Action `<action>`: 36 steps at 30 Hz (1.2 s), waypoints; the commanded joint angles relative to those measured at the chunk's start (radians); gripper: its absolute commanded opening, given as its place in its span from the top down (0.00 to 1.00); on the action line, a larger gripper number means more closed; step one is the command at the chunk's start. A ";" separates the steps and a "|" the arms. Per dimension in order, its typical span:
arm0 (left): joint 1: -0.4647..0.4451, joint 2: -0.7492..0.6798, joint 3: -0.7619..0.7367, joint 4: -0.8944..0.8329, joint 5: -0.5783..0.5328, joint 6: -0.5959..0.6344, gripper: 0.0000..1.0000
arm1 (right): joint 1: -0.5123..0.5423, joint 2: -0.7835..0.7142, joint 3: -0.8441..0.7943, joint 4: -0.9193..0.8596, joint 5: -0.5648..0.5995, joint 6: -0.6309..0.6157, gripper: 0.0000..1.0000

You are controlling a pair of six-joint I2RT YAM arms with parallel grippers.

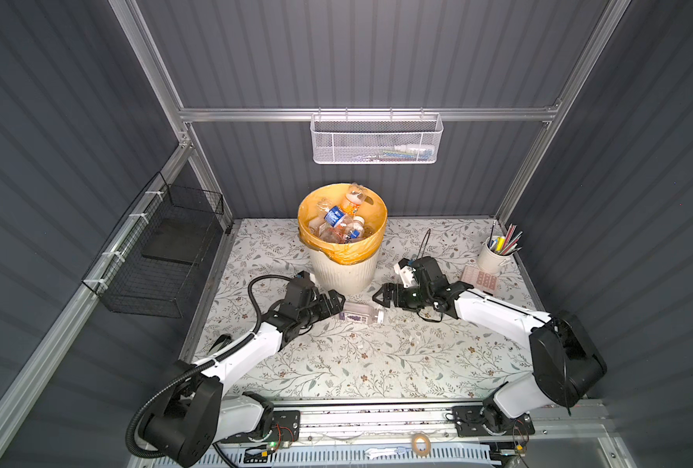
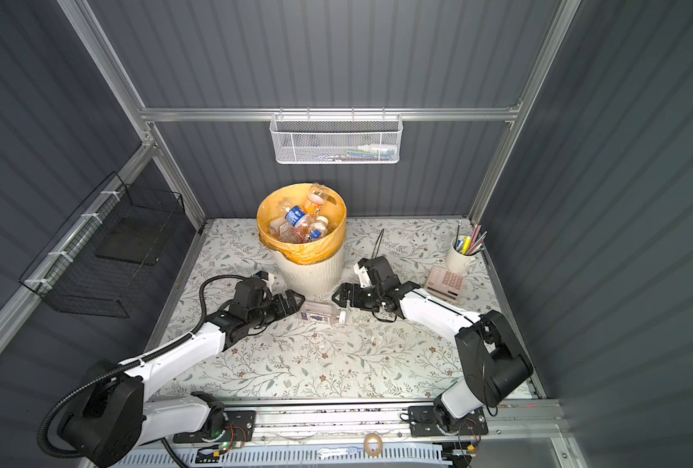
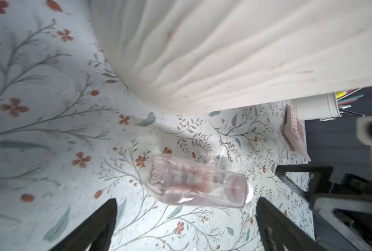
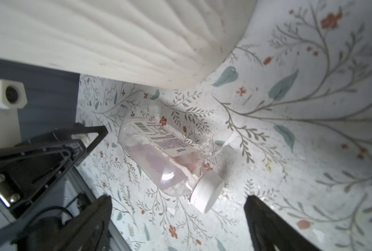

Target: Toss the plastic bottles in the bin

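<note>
Next, I take the bottle's cap end (image 1: 380, 317) with my right gripper, as the bottle is close to the bin's side, and pull the bottle clear before lifting it over the bin's rim.
A clear plastic bottle (image 1: 361, 313) (image 2: 321, 314) with a white cap and a printed label lies on its side on the floral table, just in front of the bin (image 1: 342, 271) (image 2: 308, 275). Nothing holds it. My left gripper (image 1: 336, 304) (image 2: 298, 302) is open at the bottle's base end. My right gripper (image 1: 377, 300) (image 2: 336, 298) is open at its cap end. In the left wrist view the bottle (image 3: 198, 184) lies just ahead of the spread left gripper (image 3: 186, 204). The right wrist view shows the bottle's cap (image 4: 205, 191) just ahead of the open right gripper (image 4: 178, 197). Several bottles (image 1: 338, 221) fill the orange-lined bin.
A white cup of pens (image 1: 492, 257) and a pink-keyed calculator (image 1: 480, 281) sit at the table's right back. A white mesh basket (image 1: 377, 139) hangs on the back rail, and a black wire basket (image 1: 162, 259) hangs on the left wall. The ribbed bin wall (image 3: 224, 54) (image 4: 115, 39) is close to both wrists.
</note>
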 commanded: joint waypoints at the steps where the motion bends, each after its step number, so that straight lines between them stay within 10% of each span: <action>1: 0.042 -0.063 -0.038 -0.111 -0.078 -0.045 0.00 | 0.046 0.042 0.038 -0.138 0.095 -0.190 0.01; 19: 0.128 -0.183 -0.067 -0.210 -0.071 -0.039 0.01 | 0.240 0.307 0.276 -0.215 0.311 -0.411 0.02; 29: 0.130 -0.165 -0.069 -0.208 -0.066 -0.026 0.00 | 0.257 0.249 0.183 -0.223 0.330 -0.425 0.59; 36: 0.130 -0.152 -0.070 -0.208 -0.071 -0.014 0.01 | 0.229 0.064 -0.008 -0.282 0.432 -0.299 0.65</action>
